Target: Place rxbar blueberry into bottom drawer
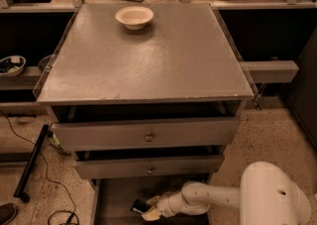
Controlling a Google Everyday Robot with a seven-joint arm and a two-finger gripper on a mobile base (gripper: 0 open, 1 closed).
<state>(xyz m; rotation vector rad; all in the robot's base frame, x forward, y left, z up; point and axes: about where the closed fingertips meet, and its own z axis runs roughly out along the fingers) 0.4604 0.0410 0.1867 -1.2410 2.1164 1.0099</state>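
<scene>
The robot's gripper needs to release the rxbar blueberry on the bottom of the open bottom drawer (142,211), close to its middle. The bar is now just above the drawer floor.
The rxbar blueberry (139,206) is a small dark wrapper held at the tip of my gripper (147,208). The gripper reaches in from the lower right on a white arm (213,199) and sits low over the open bottom drawer (111,196), a shallow grey tray pulled out under the cabinet. The bar is just above the drawer floor near its front middle; whether it touches the floor I cannot tell. The gripper is shut on the bar.
Two upper drawers with round knobs (148,137) (149,170) stand slightly open above the tray. A white bowl (134,17) sits on the grey cabinet top (148,65). A black bar (30,162) and cables lie on the floor at left.
</scene>
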